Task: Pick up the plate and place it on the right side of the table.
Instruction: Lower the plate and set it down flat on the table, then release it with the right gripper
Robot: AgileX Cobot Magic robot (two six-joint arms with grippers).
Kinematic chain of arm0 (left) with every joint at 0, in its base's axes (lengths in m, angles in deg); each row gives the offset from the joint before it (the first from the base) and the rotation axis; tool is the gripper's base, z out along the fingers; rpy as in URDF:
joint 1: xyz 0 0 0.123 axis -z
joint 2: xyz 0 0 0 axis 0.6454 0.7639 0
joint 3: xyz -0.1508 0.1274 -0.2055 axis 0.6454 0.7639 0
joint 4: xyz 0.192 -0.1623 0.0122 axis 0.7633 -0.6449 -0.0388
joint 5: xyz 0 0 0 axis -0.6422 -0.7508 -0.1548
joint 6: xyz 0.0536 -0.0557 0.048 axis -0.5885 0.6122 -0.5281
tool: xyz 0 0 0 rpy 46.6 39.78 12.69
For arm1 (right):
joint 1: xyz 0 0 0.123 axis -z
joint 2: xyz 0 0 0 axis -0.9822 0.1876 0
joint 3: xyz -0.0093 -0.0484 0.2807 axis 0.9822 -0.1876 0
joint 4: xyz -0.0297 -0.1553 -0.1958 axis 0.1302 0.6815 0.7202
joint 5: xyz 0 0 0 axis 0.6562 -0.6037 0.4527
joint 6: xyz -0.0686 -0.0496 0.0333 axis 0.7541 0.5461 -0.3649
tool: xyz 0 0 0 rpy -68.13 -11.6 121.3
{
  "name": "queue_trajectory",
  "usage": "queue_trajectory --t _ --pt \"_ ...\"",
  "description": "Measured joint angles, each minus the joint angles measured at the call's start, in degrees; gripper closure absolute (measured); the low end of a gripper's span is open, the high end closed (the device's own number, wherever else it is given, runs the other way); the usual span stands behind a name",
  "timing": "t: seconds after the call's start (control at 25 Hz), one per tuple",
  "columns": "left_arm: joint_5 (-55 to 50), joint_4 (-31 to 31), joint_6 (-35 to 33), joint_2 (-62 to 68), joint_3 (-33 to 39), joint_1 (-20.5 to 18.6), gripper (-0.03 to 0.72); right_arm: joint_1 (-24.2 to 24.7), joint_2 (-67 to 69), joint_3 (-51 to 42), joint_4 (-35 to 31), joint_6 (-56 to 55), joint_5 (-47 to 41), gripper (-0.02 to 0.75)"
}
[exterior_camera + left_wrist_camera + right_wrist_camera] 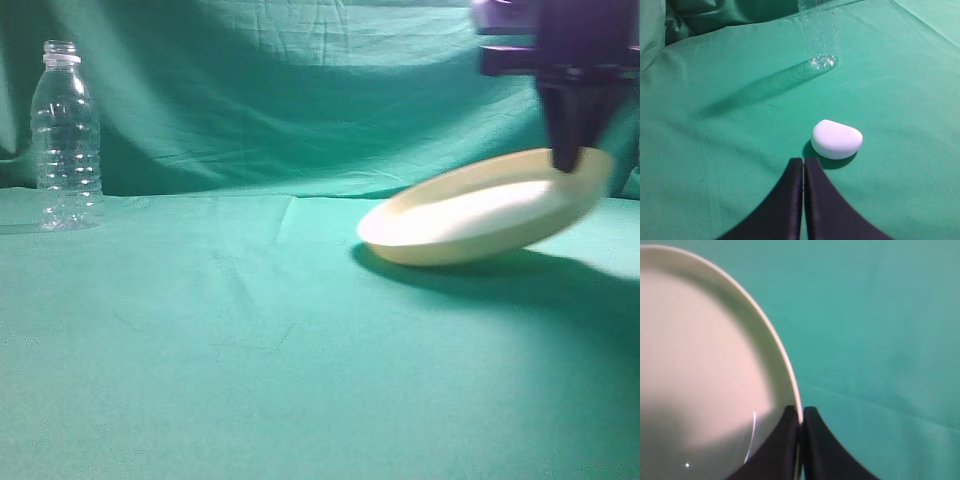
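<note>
Next, I release the cream-yellow plate from my right gripper flat on the teal table (558, 243) farther to the right. The plate now hangs tilted over the table.
The cream-yellow plate (480, 210) hangs tilted at the right of the exterior view, its right rim raised and its left edge low over the teal table (250, 350). My right gripper (568, 158) is shut on the plate's right rim from above. In the right wrist view the plate (700, 365) fills the left side and my right gripper (800, 416) pinches its rim. My left gripper (803, 162) is shut and empty, just above the cloth; it does not show in the exterior view.
A clear ribbed bottle (66, 140) stands at the far left by the draped backdrop (300, 90); its base shows in the left wrist view (821, 50). A small white rounded object (836, 139) lies on the cloth just ahead of my left gripper.
</note>
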Motion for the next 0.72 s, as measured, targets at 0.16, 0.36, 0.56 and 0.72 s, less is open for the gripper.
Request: queue_trajectory --t 0.16,0.36,0.56,0.72 --pt "0.0 0.0 0.0 0.0 0.0 0.0 0.688 7.0 -3.3 -6.7 0.0 0.0 3.2 0.738" --pt "0.0 0.0 0.0 0.0 0.0 0.0 0.688 13.5 -3.4 -12.1 -0.2 0.0 7.7 0.738" --pt "0.0 0.0 0.0 0.0 0.0 0.0 0.688 16.5 -3.4 -12.4 -0.2 0.0 10.7 0.738" --pt "0.0 0.0 0.0 0.0 0.0 0.0 0.688 18.1 -2.6 -12.4 0.0 0.0 13.0 0.738"
